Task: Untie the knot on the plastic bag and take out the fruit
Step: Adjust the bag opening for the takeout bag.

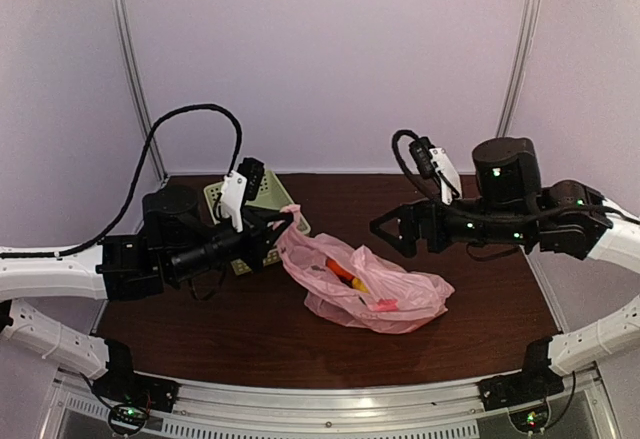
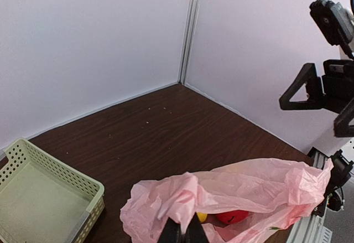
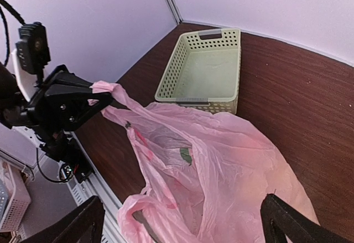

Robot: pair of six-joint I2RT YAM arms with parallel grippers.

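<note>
The robot's right gripper should next grab the far edge (image 1: 351, 262) (image 3: 209, 179) of the pink plastic bag's opening, just behind the orange-red piece.
The pink plastic bag (image 1: 372, 289) lies on the dark wooden table with its mouth loose and open. My left gripper (image 1: 284, 222) is shut on the bag's handle and lifts that end; its fingertips (image 2: 178, 233) pinch the pink film in the left wrist view. Inside the bag (image 2: 260, 185) I see a red fruit (image 2: 233, 216) and a yellow fruit (image 2: 202, 216). From above, an orange-red piece (image 1: 343, 273) shows through the opening. My right gripper (image 1: 396, 231) is wide open, above the bag (image 3: 232, 160) and not touching it.
A pale green slotted basket (image 1: 268, 191) stands at the back left, partly behind my left arm, and looks empty in the right wrist view (image 3: 206, 68). White walls close the back and sides. The metal rail (image 1: 330, 409) runs along the near edge.
</note>
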